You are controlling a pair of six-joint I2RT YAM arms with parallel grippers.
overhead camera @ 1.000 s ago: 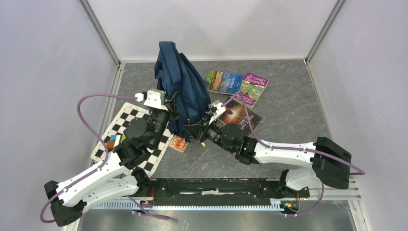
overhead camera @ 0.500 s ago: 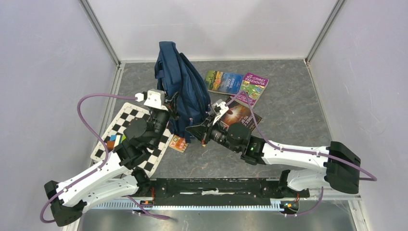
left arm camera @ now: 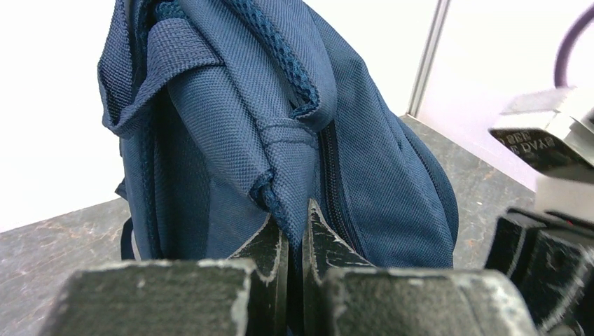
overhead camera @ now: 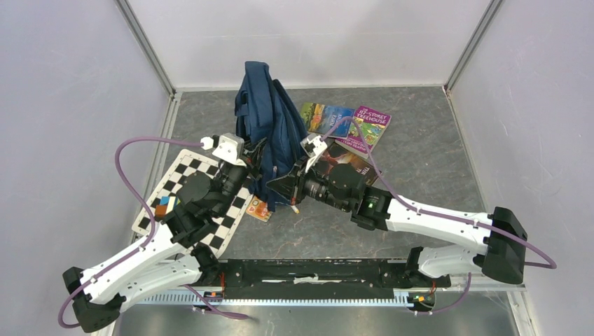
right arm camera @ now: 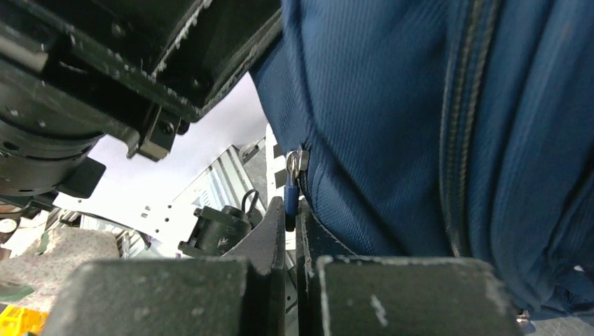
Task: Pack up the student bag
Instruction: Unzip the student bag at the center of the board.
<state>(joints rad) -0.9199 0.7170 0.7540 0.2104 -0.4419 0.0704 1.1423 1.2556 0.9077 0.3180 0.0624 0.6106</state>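
Next, I take the bag's side edge lower down (overhead camera: pixel 260 173) with my left gripper before my right gripper pulls the zipper, because my left gripper is bunching the fabric close to the strap.
The student bag (overhead camera: pixel 270 129), a navy-blue backpack, stands upright left of the middle of the table. My left gripper (overhead camera: pixel 253 159) is at its left side, shut on a fold of the bag's fabric (left arm camera: pixel 294 210) beside a zip. My right gripper (overhead camera: pixel 288 187) is at the bag's lower right, shut on a blue zipper pull (right arm camera: pixel 290 203) that hangs from a metal slider (right arm camera: pixel 298 162). The bag takes up about half of each wrist view (right arm camera: pixel 434 126). Its opening is not visible.
Three books lie right of the bag: a green one (overhead camera: pixel 326 117), a purple one (overhead camera: pixel 369 127) and a dark one (overhead camera: pixel 354 168) partly under the right arm. A checkerboard (overhead camera: pixel 183 196) and a small orange card (overhead camera: pixel 258 208) lie at the left front.
The bag's top has swung to the right and stands more upright. My right arm has risen a little, staying on the zipper pull. My left gripper has shifted slightly right.
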